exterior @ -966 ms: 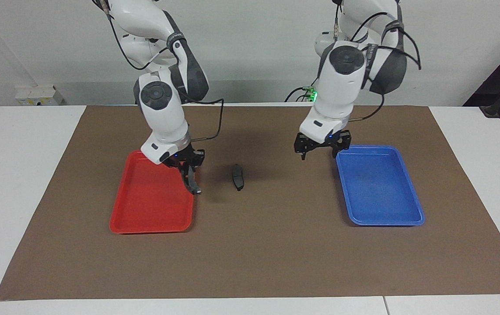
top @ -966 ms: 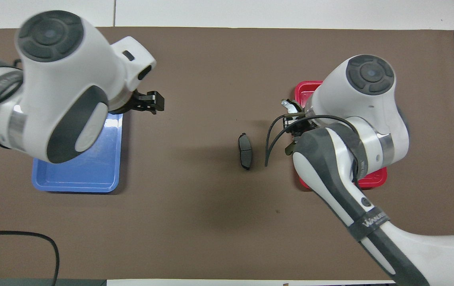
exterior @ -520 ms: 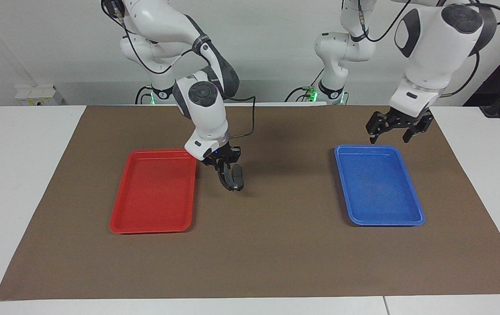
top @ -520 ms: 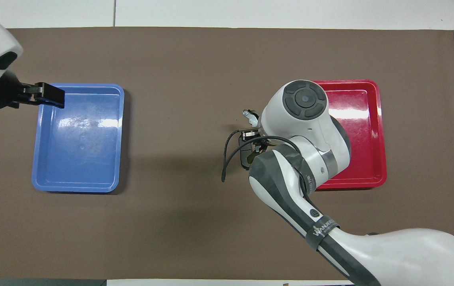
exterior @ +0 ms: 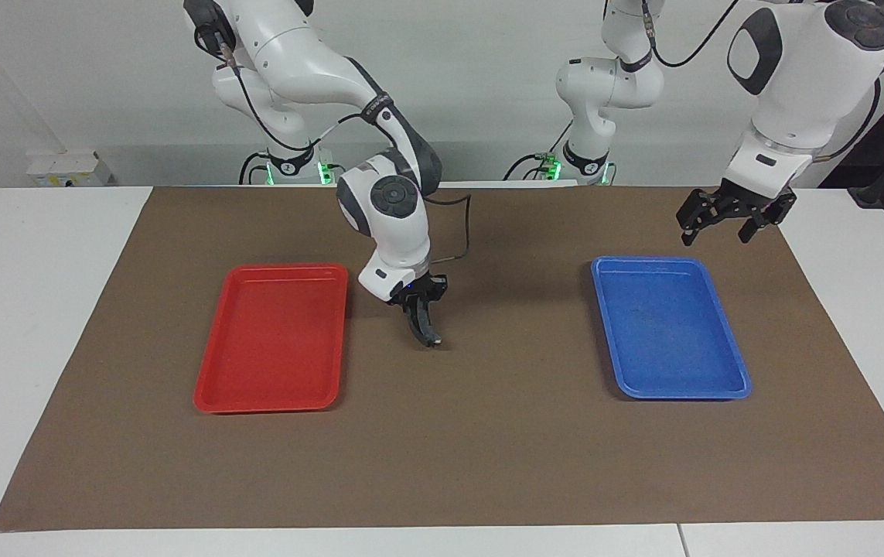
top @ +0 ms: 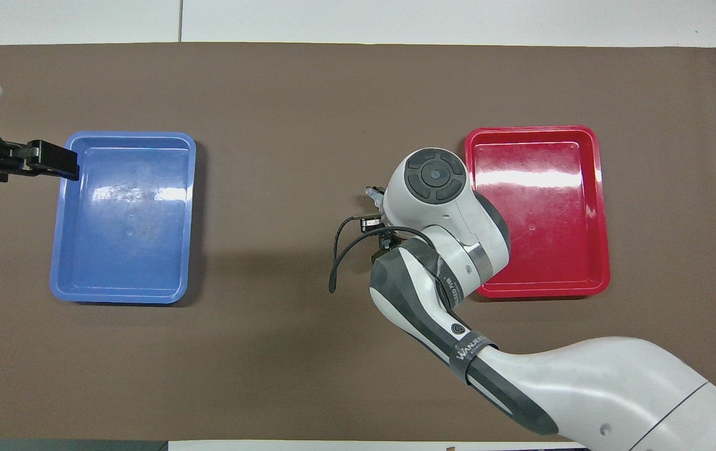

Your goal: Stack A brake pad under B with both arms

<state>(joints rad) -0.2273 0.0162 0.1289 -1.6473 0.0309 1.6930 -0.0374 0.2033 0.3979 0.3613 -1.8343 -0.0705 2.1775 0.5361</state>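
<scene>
I should use my right gripper to put B down over the A brake pad on the brown mat (top: 392,239), closer to the red tray. B now hangs tilted between the trays.
My right gripper (exterior: 420,303) is shut on B, the long crescent-shaped black pad (exterior: 428,331). B hangs tilted from the fingers, its lower end close to the brown mat (exterior: 488,433) between the two trays. In the overhead view only B's notched end (top: 372,194) shows past the right arm. The short grey A brake pad is hidden under the right gripper and B in both views. My left gripper (exterior: 718,232) is open and empty, raised over the mat beside the blue tray's corner nearest the robots. It shows in the overhead view (top: 68,168) at the tray's edge.
A red tray (exterior: 271,348) lies empty toward the right arm's end of the table. A blue tray (exterior: 670,333) lies empty toward the left arm's end. The mat covers most of the white table (exterior: 39,309).
My right gripper has carried B from over the red tray's edge to over the short pad at the mat's middle. My left arm has swung away from the middle to beside the blue tray.
</scene>
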